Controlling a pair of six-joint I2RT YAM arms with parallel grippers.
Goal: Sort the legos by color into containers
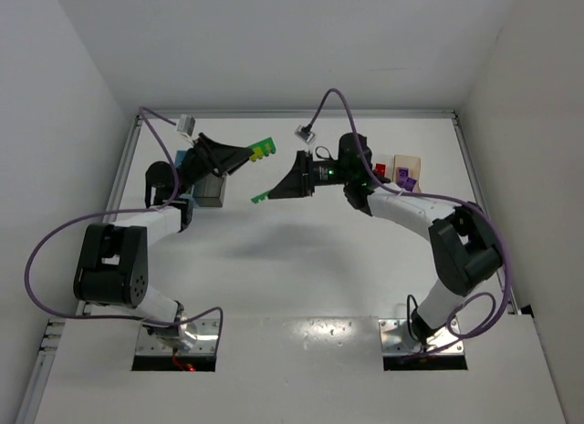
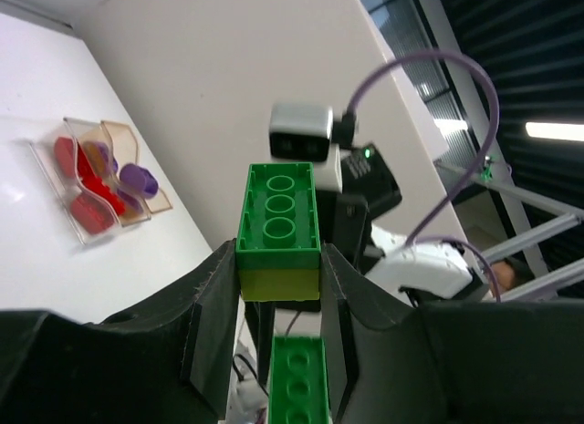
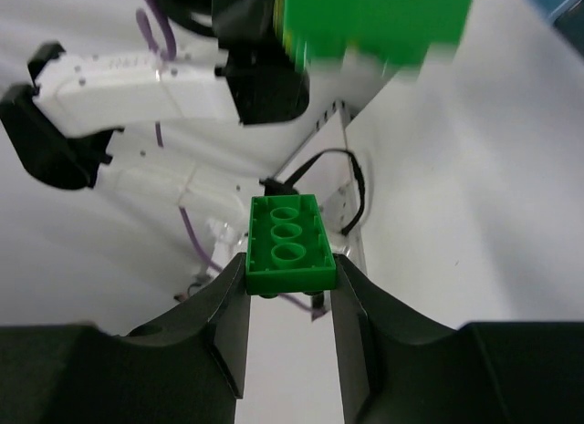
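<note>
Next, my right gripper lets go of the single green brick in the far half of the dark grey bin (image 1: 213,173).
My left gripper (image 1: 246,156) is shut on a clump of two legos, a green brick stacked on a yellow one (image 2: 277,246), held in the air above the table. My right gripper (image 1: 274,192) is shut on a single green brick (image 3: 290,246), held just below and apart from the clump (image 1: 263,150). In the left wrist view that green brick (image 2: 297,383) shows under the clump. The containers sit behind: a light blue bin (image 1: 185,160) and a dark grey bin (image 1: 212,192) under the left arm, a clear bin (image 2: 64,182) with red bricks and a tan bin (image 2: 157,198) with purple ones at the right.
White walls enclose the table on three sides. Purple cables loop from both arms. The clear bin (image 1: 379,171) and tan bin (image 1: 407,171) lie close behind the right arm's wrist.
</note>
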